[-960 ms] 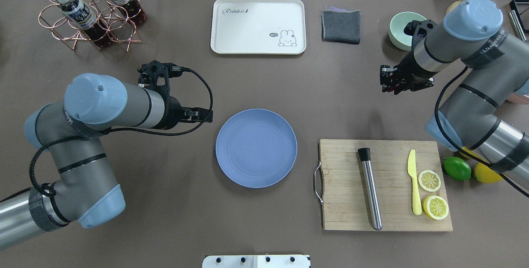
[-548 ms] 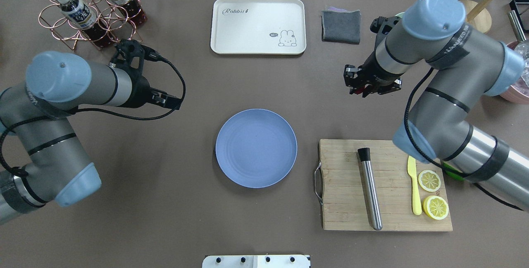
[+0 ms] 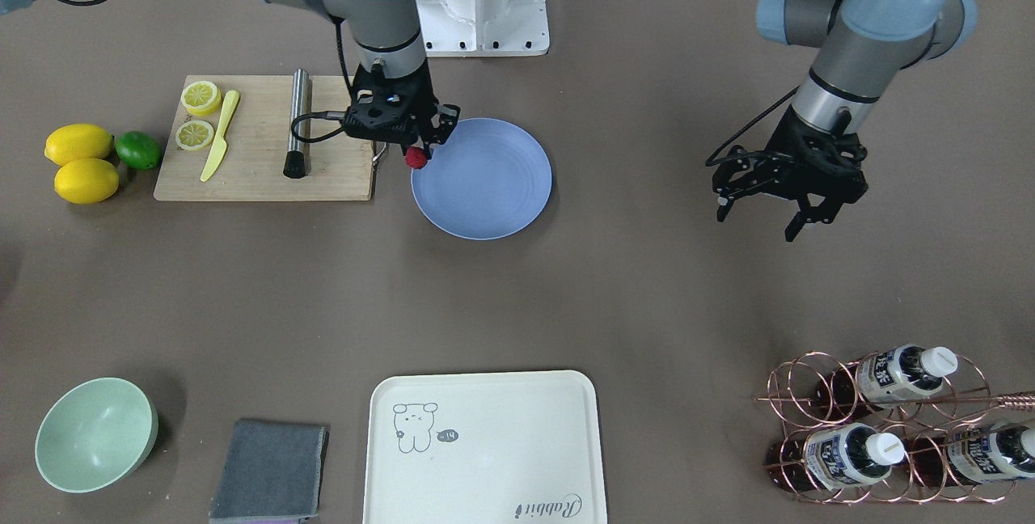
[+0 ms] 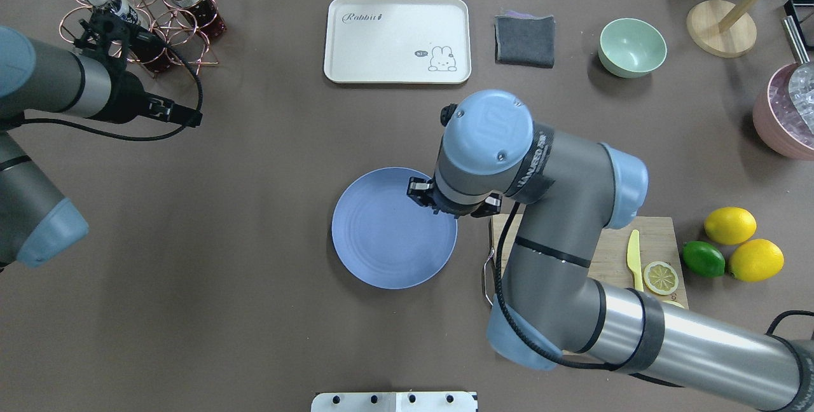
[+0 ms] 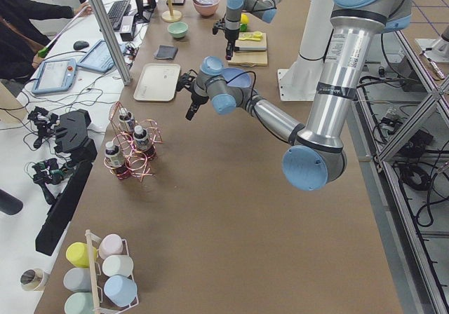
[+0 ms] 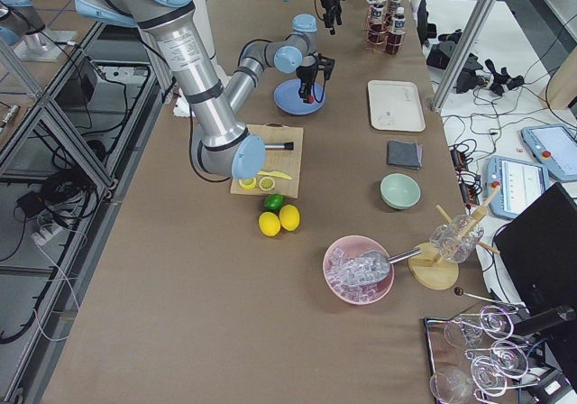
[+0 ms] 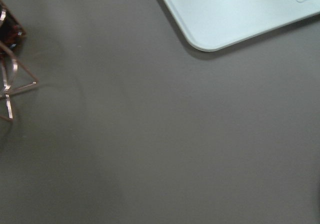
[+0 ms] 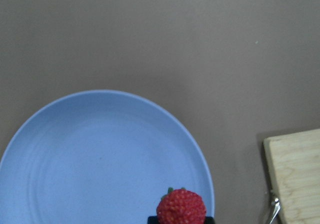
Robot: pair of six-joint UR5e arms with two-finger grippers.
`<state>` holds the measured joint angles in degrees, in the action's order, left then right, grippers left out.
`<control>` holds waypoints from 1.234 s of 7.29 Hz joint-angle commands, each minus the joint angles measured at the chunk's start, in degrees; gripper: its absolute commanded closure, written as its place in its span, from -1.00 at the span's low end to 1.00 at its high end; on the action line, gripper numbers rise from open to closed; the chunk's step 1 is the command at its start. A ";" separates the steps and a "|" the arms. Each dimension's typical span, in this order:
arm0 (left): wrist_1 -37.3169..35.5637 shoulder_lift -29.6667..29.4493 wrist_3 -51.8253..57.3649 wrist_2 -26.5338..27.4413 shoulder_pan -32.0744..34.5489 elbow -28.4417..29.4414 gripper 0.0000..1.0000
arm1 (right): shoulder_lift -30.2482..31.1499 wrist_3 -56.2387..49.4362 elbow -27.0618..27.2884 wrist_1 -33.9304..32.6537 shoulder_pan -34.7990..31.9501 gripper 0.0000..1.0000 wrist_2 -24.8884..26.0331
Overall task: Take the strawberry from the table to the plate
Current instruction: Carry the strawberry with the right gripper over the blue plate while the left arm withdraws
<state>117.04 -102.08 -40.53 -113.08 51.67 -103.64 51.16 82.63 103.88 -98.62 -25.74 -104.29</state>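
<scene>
My right gripper is going to let go of the strawberry, setting it free in the middle of the round blue plate [image 3: 481,174] [image 8: 105,202].
A small red bumpy strawberry [image 3: 416,157] hangs between the fingers of my right gripper [image 3: 417,149], which is shut on it. The wrist view shows the strawberry [image 8: 181,207] just above the right-hand rim of the round blue plate [image 8: 100,154]. The plate [image 4: 381,240] lies mid-table on the brown-grey table [image 3: 614,281]. From overhead, my right wrist covers the gripper and the berry. My left gripper [image 3: 760,218] hovers open with nothing in it, far to the robot's left, close to the bottle rack [image 4: 133,18].
A wooden cutting board [image 3: 259,168] with a steel muddler, a yellow knife and lemon slices lies beside the plate. Two lemons [image 3: 81,160] and a lime [image 3: 137,150] sit beyond it. A cream tray [image 3: 485,443], grey cloth [image 3: 271,467], green bowl [image 3: 95,433] and pink ice bowl [image 4: 788,119] ring the far side.
My right arm has swung left from near the green bowl to the plate's right rim. My left arm has drawn back toward the bottle rack.
</scene>
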 commanded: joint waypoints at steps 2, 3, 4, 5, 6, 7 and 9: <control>-0.67 5.99 9.04 -8.29 7.21 2.82 -0.96 | -5.37 -0.10 -7.44 1.13 3.86 1.00 3.66; -0.50 7.40 9.15 -8.47 8.35 3.35 -0.96 | -5.55 0.33 -11.38 7.24 4.03 1.00 4.88; -0.23 9.33 11.15 -8.38 8.80 3.35 -0.96 | -5.55 0.08 -12.90 8.78 4.03 1.00 4.98; -0.23 10.48 13.61 -8.47 10.37 3.35 -0.96 | -5.55 -0.19 -13.35 8.88 4.03 1.00 5.06; -0.06 11.45 14.07 -8.47 10.99 3.35 -0.96 | -5.64 -0.19 -13.44 8.88 4.21 1.00 5.07; -0.05 11.55 14.07 -8.47 11.52 3.27 -0.96 | -5.64 -0.28 -13.88 8.88 4.56 1.00 5.07; -0.05 11.64 14.07 -8.56 11.61 3.09 -0.96 | -5.90 -0.10 -14.76 8.88 5.17 0.87 5.07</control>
<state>116.97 -90.54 -26.52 -121.57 63.14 -100.48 45.36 82.44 89.53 -89.75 -20.94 -99.19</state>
